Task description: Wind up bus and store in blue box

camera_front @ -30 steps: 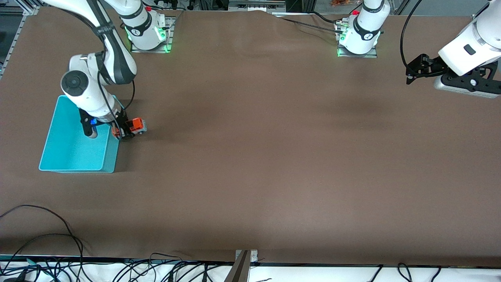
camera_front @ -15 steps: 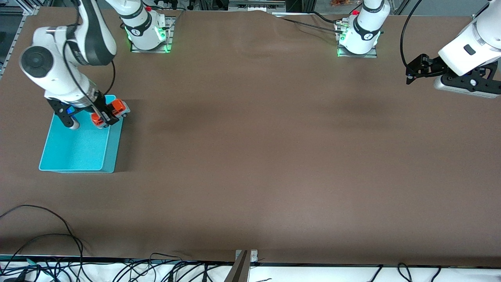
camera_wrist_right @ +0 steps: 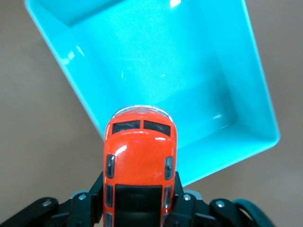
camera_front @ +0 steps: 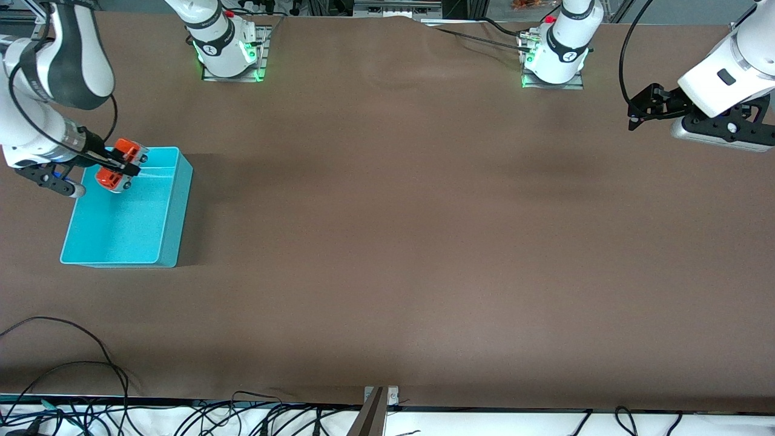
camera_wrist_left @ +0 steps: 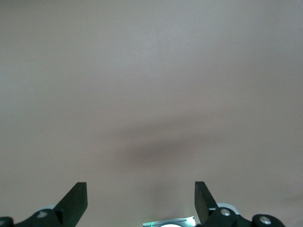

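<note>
My right gripper is to set the bus down on the blue box's bottom [camera_front: 134, 195] [camera_wrist_right: 188, 93], a little past its middle toward the arm bases.
My right gripper [camera_front: 123, 166] is shut on the bus [camera_front: 120, 163], a small orange-red toy with a dark roof panel. It holds the bus in the air over the corner of the blue box [camera_front: 121, 230] that lies farthest from the front camera. In the right wrist view the bus [camera_wrist_right: 140, 156] sits between the black fingers [camera_wrist_right: 182, 198], nose out over the turquoise blue box [camera_wrist_right: 189, 61], which has nothing in it. My left gripper [camera_front: 634, 115] waits in the air at the left arm's end of the table. Its fingers [camera_wrist_left: 75, 201] stand open with only brown table below.
The brown table cover [camera_front: 393, 242] stretches wide and bare between the two arms. Both arm bases [camera_front: 227, 51] stand along the edge farthest from the front camera. Loose cables [camera_front: 72, 369] and a metal bracket [camera_front: 378, 402] lie at the edge nearest it.
My right gripper has lifted the bus higher and carried it left from the box's right edge, in over the box. The left arm has not moved.
</note>
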Tool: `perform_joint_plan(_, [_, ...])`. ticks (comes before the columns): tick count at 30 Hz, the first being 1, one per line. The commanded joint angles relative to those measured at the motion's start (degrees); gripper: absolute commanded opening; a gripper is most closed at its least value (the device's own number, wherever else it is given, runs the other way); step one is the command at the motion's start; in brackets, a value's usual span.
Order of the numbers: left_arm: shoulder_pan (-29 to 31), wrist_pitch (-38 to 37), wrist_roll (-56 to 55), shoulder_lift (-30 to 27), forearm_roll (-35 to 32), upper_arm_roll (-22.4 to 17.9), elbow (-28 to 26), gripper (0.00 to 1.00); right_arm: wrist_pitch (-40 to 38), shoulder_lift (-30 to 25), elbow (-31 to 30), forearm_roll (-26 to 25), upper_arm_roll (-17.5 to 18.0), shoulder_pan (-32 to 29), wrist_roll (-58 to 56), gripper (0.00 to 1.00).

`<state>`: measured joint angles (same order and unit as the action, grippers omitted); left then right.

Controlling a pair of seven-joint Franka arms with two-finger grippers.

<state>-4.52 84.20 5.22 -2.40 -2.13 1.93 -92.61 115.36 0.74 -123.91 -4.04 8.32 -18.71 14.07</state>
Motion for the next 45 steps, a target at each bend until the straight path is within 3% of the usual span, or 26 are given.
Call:
perform_joint_plan(1, [-0.14,-1.5,-0.65,0.99,-1.12,0.18,2.0,1.0,-0.05,2.86,0.51,-0.01,-3.04,-1.5,-11.77,0.0])
perform_joint_plan(9, [0.04,-1.5,-0.04,0.99,-1.21,0.09,2.0,1.0,8.12,8.31,0.07,-2.03,-6.29,-2.03,-16.09,0.0])
perform_joint_plan(27, [0.12,-1.5,-0.04,1.17,-1.21,0.09,2.0,1.0,22.53,22.02,0.07,-5.98,-6.3,-3.7,-16.35,0.0])
perform_joint_plan(39, [0.12,-1.5,-0.48,1.35,-1.12,0.09,2.0,1.0,23.68,24.66,0.07,-6.16,-6.38,-3.87,-15.65,0.0])
perform_joint_plan(40, [0.12,-1.5,-0.48,1.43,-1.12,0.0,2.0,1.0,23.6,24.66,0.07,-6.16,-6.3,-3.87,-15.56,0.05])
perform_joint_plan(41, [0.12,-1.5,-0.39,1.43,-1.12,0.0,2.0,1.0,23.42,24.49,0.07,-6.16,-6.3,-3.7,-15.56,0.17])
perform_joint_plan(43, [0.12,-1.5,-0.39,1.43,-1.12,0.0,2.0,1.0,23.16,24.05,0.25,-6.16,-6.3,-3.7,-15.47,0.58])
perform_joint_plan(44, [0.12,-1.41,-0.39,1.43,-1.12,0.0,2.0,1.0,23.07,23.53,0.25,-6.07,-6.3,-3.61,-15.39,0.74])
perform_joint_plan(45, [0.12,-1.41,-0.48,1.43,-1.12,0.0,2.0,1.0,22.89,22.91,0.08,-6.07,-6.3,-3.61,-15.47,0.76])
